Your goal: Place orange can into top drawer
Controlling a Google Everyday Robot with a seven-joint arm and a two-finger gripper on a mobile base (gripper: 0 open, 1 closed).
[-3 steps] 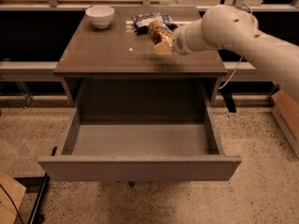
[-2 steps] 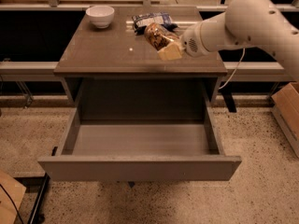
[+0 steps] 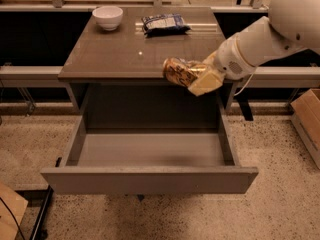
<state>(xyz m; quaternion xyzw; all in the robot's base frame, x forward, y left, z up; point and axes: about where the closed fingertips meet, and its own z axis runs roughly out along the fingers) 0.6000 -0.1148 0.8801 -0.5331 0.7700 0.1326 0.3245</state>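
Note:
The orange can will be released near the middle of the open top drawer's grey bottom [image 3: 170, 133].
The orange can [image 3: 178, 71] is orange-brown with dark markings and lies tilted on its side in the air. My gripper [image 3: 192, 76] is shut on it, with pale fingers [image 3: 206, 81] around its right end. The white arm comes in from the upper right. The can hangs at the table's front edge, right of centre, above the back of the top drawer [image 3: 150, 179]. The drawer is pulled wide open below the table; its grey inside holds nothing.
A white bowl [image 3: 108, 17] stands at the table's back left. A blue-and-white snack bag [image 3: 164, 23] lies at the back centre. A small white speck [image 3: 140, 53] lies on the table top [image 3: 100, 59]. A cardboard box [image 3: 306, 119] is on the floor at right.
My gripper has carried the can from the back of the table, near the snack bag, forward to the front edge over the open drawer. The snack bag now shows fully.

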